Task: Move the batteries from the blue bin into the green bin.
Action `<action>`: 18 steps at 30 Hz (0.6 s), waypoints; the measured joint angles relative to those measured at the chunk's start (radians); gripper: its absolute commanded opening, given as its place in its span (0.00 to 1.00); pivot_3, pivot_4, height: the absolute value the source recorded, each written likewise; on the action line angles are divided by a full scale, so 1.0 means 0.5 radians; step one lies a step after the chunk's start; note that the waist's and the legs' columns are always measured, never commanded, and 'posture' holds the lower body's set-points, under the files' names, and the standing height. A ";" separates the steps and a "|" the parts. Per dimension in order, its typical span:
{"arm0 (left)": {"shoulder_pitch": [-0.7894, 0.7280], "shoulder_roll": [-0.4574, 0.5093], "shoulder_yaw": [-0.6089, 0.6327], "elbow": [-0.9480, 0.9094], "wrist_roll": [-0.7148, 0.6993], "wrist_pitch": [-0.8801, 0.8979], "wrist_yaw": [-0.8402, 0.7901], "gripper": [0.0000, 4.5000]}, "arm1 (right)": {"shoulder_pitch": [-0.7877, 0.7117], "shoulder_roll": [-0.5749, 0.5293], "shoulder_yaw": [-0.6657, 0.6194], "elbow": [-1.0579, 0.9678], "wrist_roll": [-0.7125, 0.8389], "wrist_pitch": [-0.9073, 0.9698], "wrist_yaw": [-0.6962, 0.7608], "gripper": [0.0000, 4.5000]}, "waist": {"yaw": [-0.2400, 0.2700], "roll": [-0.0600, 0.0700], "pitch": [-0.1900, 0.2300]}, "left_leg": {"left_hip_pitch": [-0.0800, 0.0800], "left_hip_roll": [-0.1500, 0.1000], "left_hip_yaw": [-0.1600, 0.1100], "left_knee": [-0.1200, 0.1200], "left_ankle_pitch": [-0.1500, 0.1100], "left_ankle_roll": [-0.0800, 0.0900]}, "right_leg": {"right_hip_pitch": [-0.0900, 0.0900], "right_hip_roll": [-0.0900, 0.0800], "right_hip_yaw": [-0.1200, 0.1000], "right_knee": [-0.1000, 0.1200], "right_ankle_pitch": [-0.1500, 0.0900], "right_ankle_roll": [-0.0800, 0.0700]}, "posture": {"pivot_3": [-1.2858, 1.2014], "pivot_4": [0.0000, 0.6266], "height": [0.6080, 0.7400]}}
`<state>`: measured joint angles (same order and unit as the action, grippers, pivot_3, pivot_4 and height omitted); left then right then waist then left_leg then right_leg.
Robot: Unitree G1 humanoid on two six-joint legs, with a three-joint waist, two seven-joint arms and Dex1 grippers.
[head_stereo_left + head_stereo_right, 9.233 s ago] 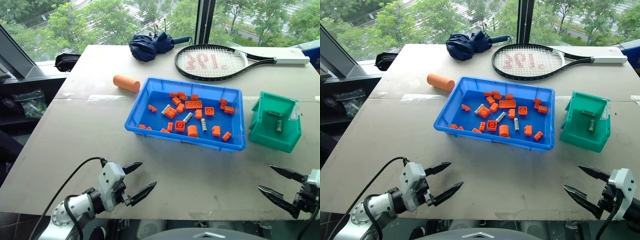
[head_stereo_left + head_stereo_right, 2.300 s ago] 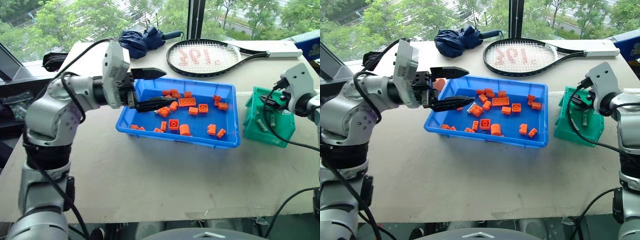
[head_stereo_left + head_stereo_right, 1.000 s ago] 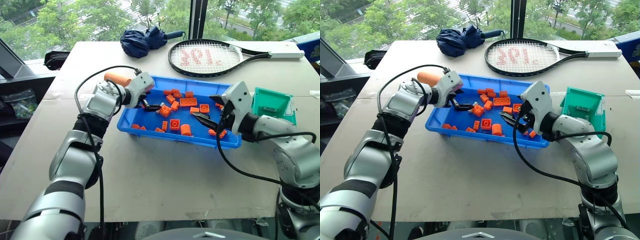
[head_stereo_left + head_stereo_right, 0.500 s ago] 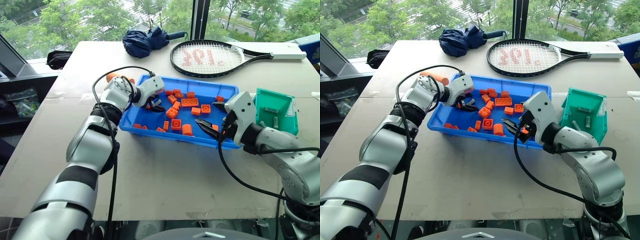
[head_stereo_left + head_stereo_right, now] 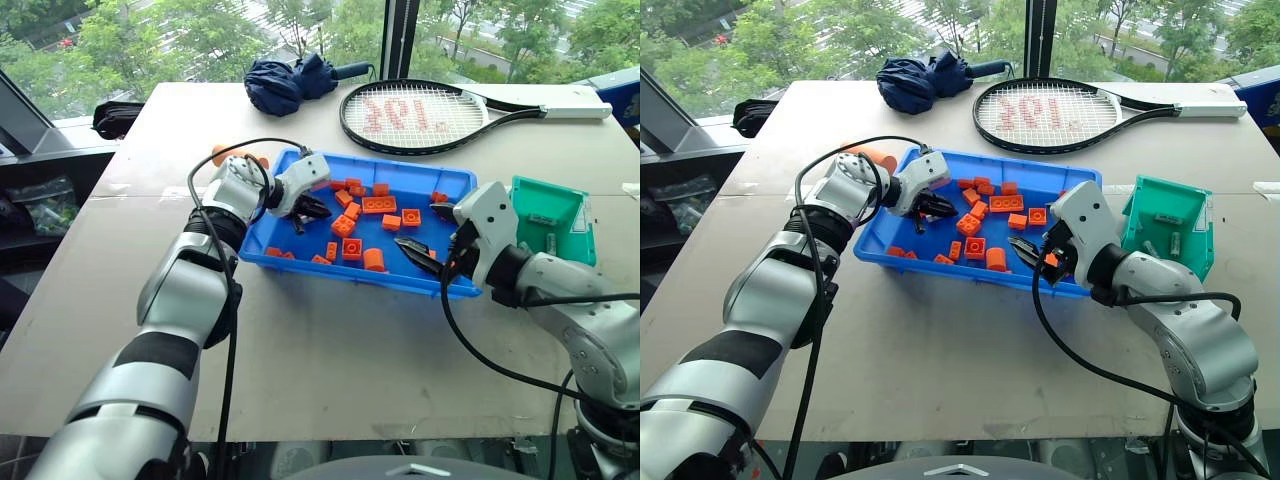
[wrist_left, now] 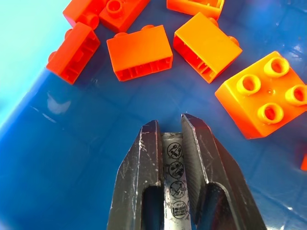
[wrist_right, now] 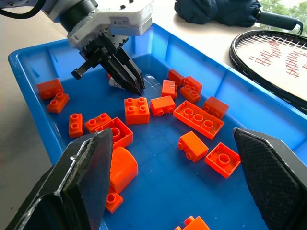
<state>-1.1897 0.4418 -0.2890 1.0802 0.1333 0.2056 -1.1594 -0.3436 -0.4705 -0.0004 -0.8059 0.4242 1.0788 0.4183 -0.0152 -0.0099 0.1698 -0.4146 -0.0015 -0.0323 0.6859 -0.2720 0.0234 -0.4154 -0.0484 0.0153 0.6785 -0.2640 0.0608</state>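
Note:
Next, my left gripper lets go of the silver battery on the bottom of the blue bin, between the stubby orange piece [image 5: 407, 255] and my right gripper's fingers.
The blue bin [image 5: 330, 268] sits mid-table with many orange bricks [image 5: 378, 205] in it. My left gripper [image 5: 300, 214] reaches down into the bin's far left corner and is shut on a silver battery [image 6: 172, 165], which lies between its fingers on the bin floor. The right wrist view shows that same gripper [image 7: 136, 88] nose-down among the bricks. My right gripper [image 5: 418, 228] hangs open over the bin's right front part with nothing in it. The green bin [image 5: 555, 215] stands just right of the blue one, and batteries [image 5: 550, 243] lie inside it.
A tennis racket [image 5: 420, 115] and a folded dark blue umbrella [image 5: 285, 85] lie at the back of the table. An orange cylinder [image 5: 225, 155] rests on the table behind my left arm. A stubby orange piece [image 5: 374, 259] stands near the bin's front.
My left gripper has gone from open to shut around the battery in the bin's left corner. Both arms have stayed about where they were.

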 measured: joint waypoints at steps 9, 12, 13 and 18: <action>0.045 0.034 0.257 -0.295 -0.256 0.253 -0.183 0.00 | 0.059 -0.117 -0.117 -0.021 0.051 0.004 0.002 0.89 | 0.006 -0.001 0.000 | -0.002 0.000 -0.002 0.001 0.000 0.000 | 0.000 -0.001 -0.002 -0.001 0.000 0.000 | 0.52 0.24 1.00; 0.045 0.003 0.261 -0.463 -0.304 0.346 -0.250 0.00 | 0.112 -0.140 -0.180 -0.049 0.063 0.005 -0.012 0.89 | 0.006 -0.001 0.000 | -0.002 0.000 -0.002 0.001 0.000 0.000 | 0.000 -0.001 -0.001 -0.001 0.000 0.000 | 0.52 0.24 1.00; 0.044 -0.024 0.261 -0.520 -0.333 0.382 -0.267 0.00 | 0.147 -0.159 -0.208 -0.069 0.070 0.007 -0.015 0.89 | 0.006 -0.001 0.000 | -0.002 0.000 -0.002 0.001 0.000 0.000 | 0.000 -0.001 -0.001 -0.001 0.000 0.000 | 0.52 0.24 1.00; 0.042 -0.162 0.204 -0.650 -0.352 0.419 -0.319 0.00 | 0.320 -0.217 -0.384 -0.164 0.117 0.019 -0.015 0.89 | 0.008 0.000 0.000 | -0.001 0.000 -0.001 0.001 0.000 0.000 | 0.000 -0.001 0.000 0.000 0.000 0.000 | 0.52 0.24 1.00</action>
<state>-1.1687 0.3609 -0.1867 0.7554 -0.0428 0.4152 -1.3190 -0.1837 -0.5789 -0.1925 -0.8877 0.4829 1.0886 0.4106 -0.0114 -0.0098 0.1698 -0.4153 -0.0017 -0.0326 0.6863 -0.2720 0.0234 -0.4153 -0.0489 0.0153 0.6784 -0.2640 0.0608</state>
